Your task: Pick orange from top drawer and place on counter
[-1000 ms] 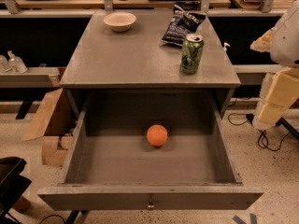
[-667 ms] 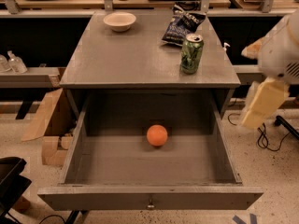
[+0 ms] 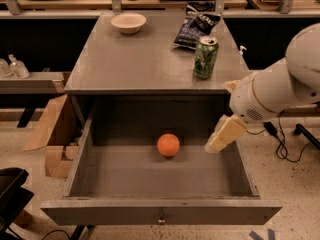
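Note:
I will next close my gripper on the orange's middle (image 3: 168, 145) in the open top drawer.
The orange (image 3: 168, 145) lies on the floor of the open top drawer (image 3: 160, 214), near the middle toward the back. The drawer is pulled fully out below the grey counter (image 3: 135, 59). My gripper (image 3: 221, 138) hangs over the right side of the drawer, to the right of the orange and a little above it, apart from it. The white arm reaches in from the right edge of the view.
On the counter stand a green can (image 3: 205, 57) near the front right, a dark chip bag (image 3: 195, 26) behind it and a pale bowl (image 3: 128, 22) at the back left. Cardboard boxes (image 3: 50, 134) sit left of the cabinet; cables lie on the floor at right.
My arm has swung left and down from the right edge, bringing the gripper over the drawer's right side. The orange has not moved.

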You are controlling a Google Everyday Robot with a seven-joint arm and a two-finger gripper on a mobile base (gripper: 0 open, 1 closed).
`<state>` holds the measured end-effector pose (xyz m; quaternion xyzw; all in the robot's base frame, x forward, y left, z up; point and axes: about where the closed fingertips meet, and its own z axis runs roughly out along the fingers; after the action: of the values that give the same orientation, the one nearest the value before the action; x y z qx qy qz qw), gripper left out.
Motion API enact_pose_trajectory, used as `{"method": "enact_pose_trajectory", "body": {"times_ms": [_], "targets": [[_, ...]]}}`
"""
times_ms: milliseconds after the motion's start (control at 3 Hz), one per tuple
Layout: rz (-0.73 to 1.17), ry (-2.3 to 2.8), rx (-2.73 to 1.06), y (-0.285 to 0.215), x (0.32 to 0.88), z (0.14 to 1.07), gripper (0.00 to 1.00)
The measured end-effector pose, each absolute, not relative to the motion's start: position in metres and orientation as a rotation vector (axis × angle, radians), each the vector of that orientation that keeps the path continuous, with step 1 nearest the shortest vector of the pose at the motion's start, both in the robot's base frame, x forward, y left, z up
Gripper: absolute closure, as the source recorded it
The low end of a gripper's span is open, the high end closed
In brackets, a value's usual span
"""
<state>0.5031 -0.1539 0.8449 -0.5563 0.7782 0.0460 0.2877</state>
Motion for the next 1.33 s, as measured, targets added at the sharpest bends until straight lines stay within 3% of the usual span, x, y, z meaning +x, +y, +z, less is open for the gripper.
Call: {"method": "enact_pose_trajectory", "body": {"times_ms": [667, 1333], "targets": [[0.125, 2.025, -1.382, -0.136, 0.545, 0.814, 0.00], [0.299, 2.017, -1.415, -0.073, 0.520, 0.733, 0.00]]}}
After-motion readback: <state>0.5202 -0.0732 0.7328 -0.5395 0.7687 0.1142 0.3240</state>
